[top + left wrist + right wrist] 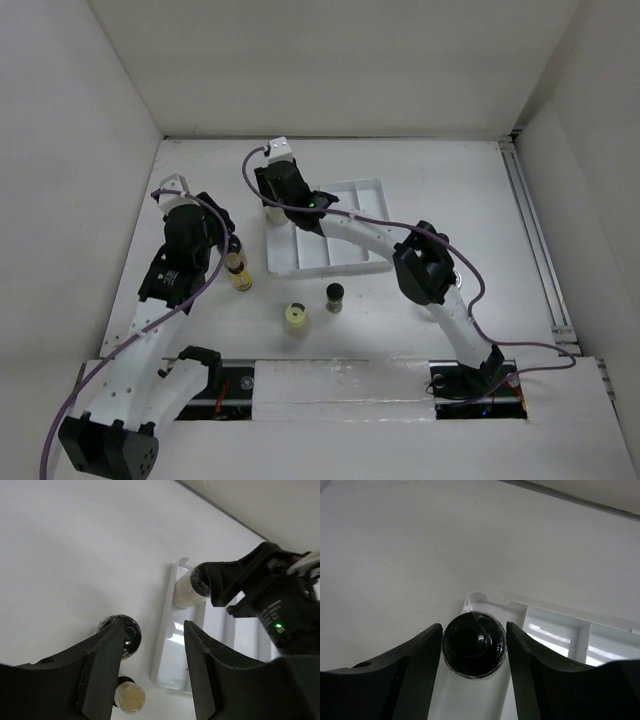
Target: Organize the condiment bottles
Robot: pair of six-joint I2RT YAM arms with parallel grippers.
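My left gripper will close on the black cap of the bottle (234, 242) (131, 633) that stands next to the slim amber bottle, because that bottle goes into the tray next.
My right gripper (474, 632) is open around a black-capped bottle (474, 645) with pale contents. The bottle stands upright, released, in the far left corner of the white divided tray (555, 630). The top view shows this gripper (277, 207) over that tray corner (350, 190). My left gripper (152, 630) is open and empty, above the table just left of the tray (167, 630). A black-capped bottle (127, 636) stands beside its left finger, and a slim amber bottle (130, 697) stands nearer. In the top view the left gripper (214, 217) is over these bottles (238, 272).
A cream-yellow jar (296, 317) and a small black-capped jar (334, 296) stand on the table in front of the tray. White walls enclose the table on the left, back and right. The right arm reaches across the tray's right edge.
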